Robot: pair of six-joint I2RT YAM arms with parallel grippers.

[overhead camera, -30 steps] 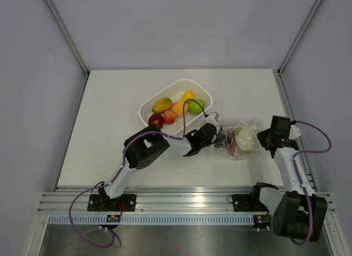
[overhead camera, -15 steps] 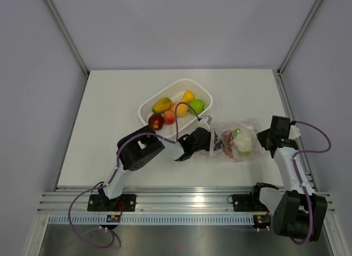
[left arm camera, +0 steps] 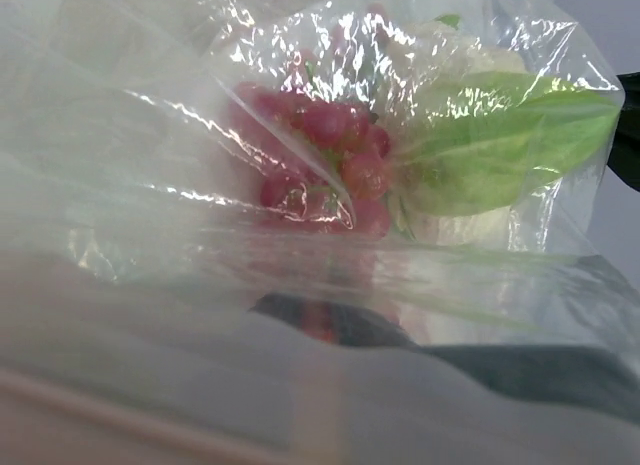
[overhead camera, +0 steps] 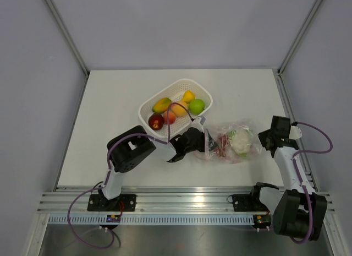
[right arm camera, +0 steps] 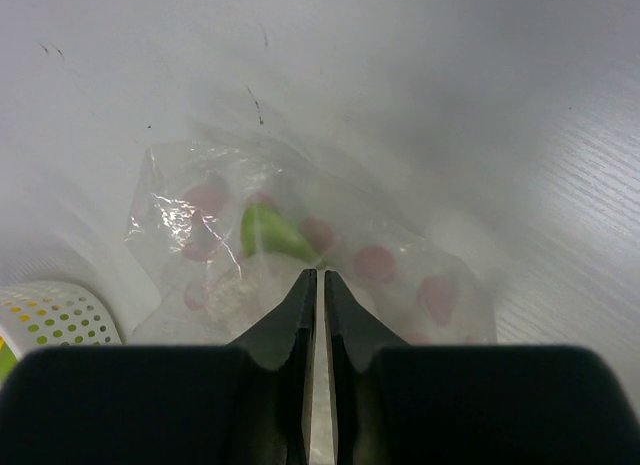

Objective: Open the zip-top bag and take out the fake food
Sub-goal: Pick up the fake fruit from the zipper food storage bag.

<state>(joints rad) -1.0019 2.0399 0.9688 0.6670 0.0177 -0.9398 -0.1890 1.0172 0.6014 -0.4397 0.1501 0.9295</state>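
I have only the bag's loose film in my right gripper, so I need to pinch nearer the leafy piece [overhead camera: 252,140] with it before my left gripper pulls out the dark red piece.
The zip-top bag [overhead camera: 234,143] lies right of centre, between my two grippers. Its pinkish zip strip [overhead camera: 208,143] is at the left end, where my left gripper [overhead camera: 203,143] is shut on it. My right gripper [overhead camera: 263,139] is above the bag's right end. In the right wrist view the gripper [right arm camera: 320,275] has its jaws almost touching, with film of the bag [right arm camera: 300,235] below the tips. Fake food inside: a dark red piece [left arm camera: 330,145] and a pale green-white leafy piece [left arm camera: 490,155]. Blurred plastic hides the left jaws in the left wrist view.
A white perforated basket [overhead camera: 204,91] stands just behind the left gripper. It holds a green apple [overhead camera: 196,105], a red apple [overhead camera: 156,121] and yellow and orange pieces. Its corner [right arm camera: 50,315] shows in the right wrist view. Grey walls close in the table.
My left gripper has moved left and a little nearer, drawing the bag's zip end with it. The bag has slid and stretched leftward. The right gripper has hardly moved.
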